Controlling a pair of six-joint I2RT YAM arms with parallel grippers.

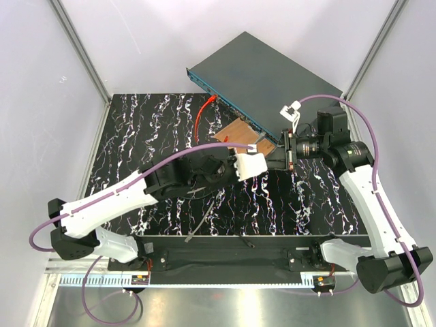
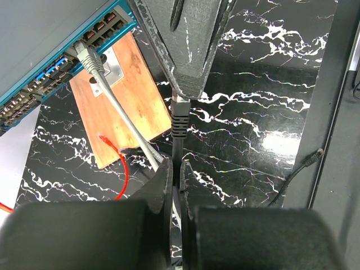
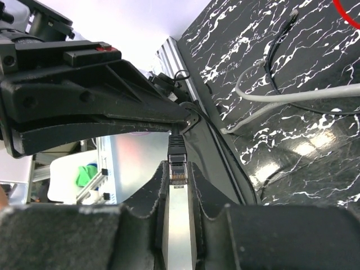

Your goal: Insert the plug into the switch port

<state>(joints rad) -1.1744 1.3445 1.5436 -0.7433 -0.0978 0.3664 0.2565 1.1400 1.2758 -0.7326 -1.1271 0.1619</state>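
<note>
The plug's gold contacts face one side of my left gripper, so it should open, let my right gripper turn the plug, and then close at the plug's boot [image 2: 180,125].
The switch [image 1: 267,73] is a dark grey box at the back, its teal socket face [image 2: 53,70] turned toward the mat. A grey cable [image 2: 93,62] is plugged into one socket. My left gripper [image 2: 176,169] is shut on a black cable just behind its plug boot [image 2: 180,121]. My right gripper [image 3: 177,174] meets it tip to tip and is shut on the clear plug [image 3: 177,170] of that cable. In the top view both grippers, left [image 1: 274,162] and right [image 1: 286,155], sit just in front of the switch's right end.
A copper-brown plate [image 2: 121,104] with a small metal bracket lies in front of the switch. A red cable [image 1: 201,117] runs over the mat to the left of it. Another black cable end [image 2: 315,154] lies on the marbled black mat [image 1: 136,136]. White walls enclose the space.
</note>
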